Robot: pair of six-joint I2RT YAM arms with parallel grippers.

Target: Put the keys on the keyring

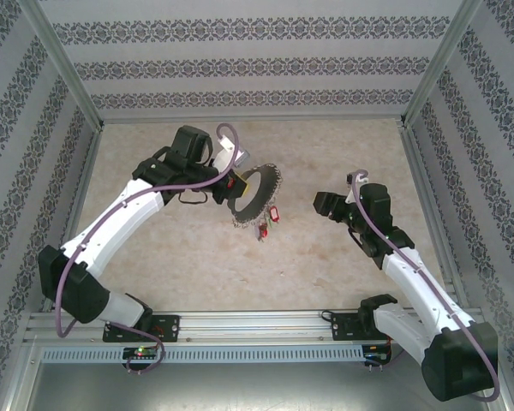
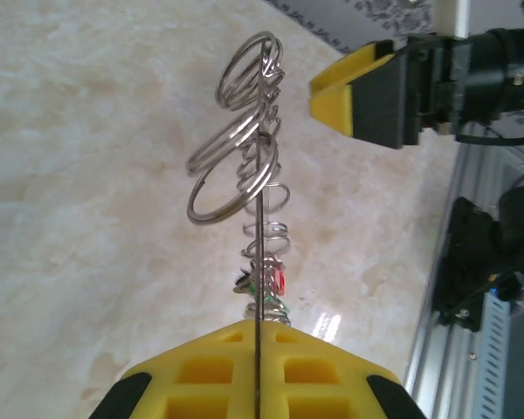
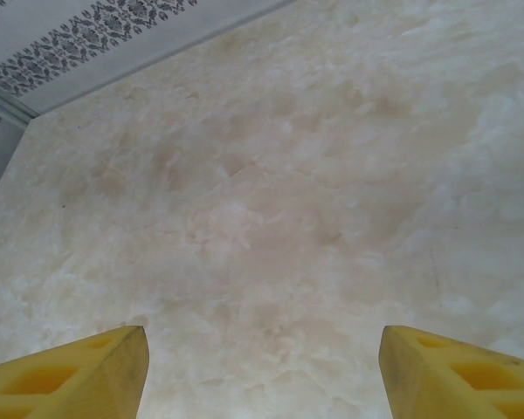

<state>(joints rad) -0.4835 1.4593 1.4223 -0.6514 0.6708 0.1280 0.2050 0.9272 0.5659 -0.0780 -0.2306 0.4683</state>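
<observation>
The robot's left gripper will let go of the keyring flat on the middle of the marble-patterned table [image 1: 252, 225], between the two arms.
My left gripper [image 1: 236, 182] is shut on the keyring [image 1: 257, 195], a flat silver plate with an oval hole, held up above the table left of centre. In the left wrist view the keyring [image 2: 258, 218] runs edge-on as a thin wire out of the closed yellow pads [image 2: 201, 371], fringed with small split rings [image 2: 231, 179]. The keys [image 1: 268, 218] with red and green tags hang at its lower rim, and a red tag [image 2: 279, 281] shows near the pads. My right gripper [image 1: 323, 204] is open to the right of the ring, apart from it. Its fingers [image 3: 79, 371] frame only bare table.
The marble-patterned table [image 1: 325, 265] is fenced by patterned walls on three sides. An aluminium rail [image 1: 257, 325] with the arm bases runs along the near edge. The right gripper's yellow finger [image 2: 349, 87] appears beyond the ring in the left wrist view.
</observation>
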